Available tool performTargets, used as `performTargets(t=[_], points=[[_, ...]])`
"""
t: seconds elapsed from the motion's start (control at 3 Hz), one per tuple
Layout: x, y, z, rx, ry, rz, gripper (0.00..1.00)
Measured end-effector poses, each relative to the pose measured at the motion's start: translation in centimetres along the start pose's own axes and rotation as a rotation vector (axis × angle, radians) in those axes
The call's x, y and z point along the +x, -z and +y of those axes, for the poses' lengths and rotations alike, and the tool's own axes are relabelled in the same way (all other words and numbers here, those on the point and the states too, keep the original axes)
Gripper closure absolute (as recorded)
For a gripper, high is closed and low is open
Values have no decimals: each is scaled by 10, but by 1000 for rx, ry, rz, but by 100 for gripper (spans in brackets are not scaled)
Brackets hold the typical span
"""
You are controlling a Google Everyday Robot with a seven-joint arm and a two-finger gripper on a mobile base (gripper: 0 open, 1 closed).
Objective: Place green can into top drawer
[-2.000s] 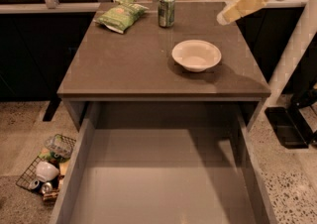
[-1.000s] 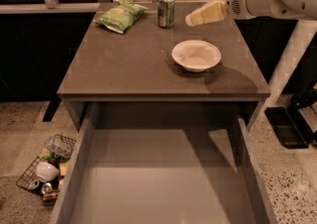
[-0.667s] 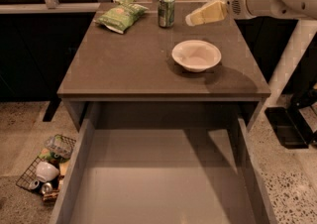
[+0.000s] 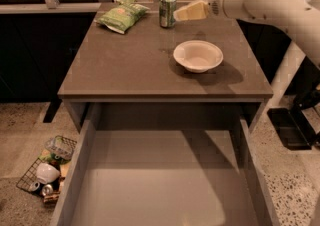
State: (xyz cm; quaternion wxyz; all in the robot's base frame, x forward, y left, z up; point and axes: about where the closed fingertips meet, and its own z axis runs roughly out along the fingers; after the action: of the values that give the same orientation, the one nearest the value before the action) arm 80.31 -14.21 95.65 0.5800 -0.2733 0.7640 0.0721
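Note:
Next, I close my gripper around the green can's upper half (image 4: 168,6), just below its top, next to the chip bag.
The green can (image 4: 167,9) stands upright at the back of the grey table (image 4: 125,70), right of the chip bag. My gripper (image 4: 186,13) comes in from the right on the white arm. Its pale fingertips are in front of the can's right side, still well above the table. The top drawer (image 4: 160,180) is pulled fully open below the table's front edge. Its flat grey bottom holds nothing.
A crinkled green chip bag (image 4: 121,16) lies at the back left of the table. A white bowl (image 4: 198,55) sits right of centre, under the arm (image 4: 270,0). A wire basket (image 4: 47,170) with small cans and a cup sits on the floor at left.
The arm has swung left across the back of the table. The gripper has gone from the far right to right beside the can. Can, bowl, bag and drawer have not moved.

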Motion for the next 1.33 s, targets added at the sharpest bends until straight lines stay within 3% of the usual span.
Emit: performTargets(t=[0.67,1.0,1.33], points=[[0,-71,-4,87,-130,-118,0],[1,-101,-10,89,-168,-162,0],[1,-101,-10,89,-168,-162,0]])
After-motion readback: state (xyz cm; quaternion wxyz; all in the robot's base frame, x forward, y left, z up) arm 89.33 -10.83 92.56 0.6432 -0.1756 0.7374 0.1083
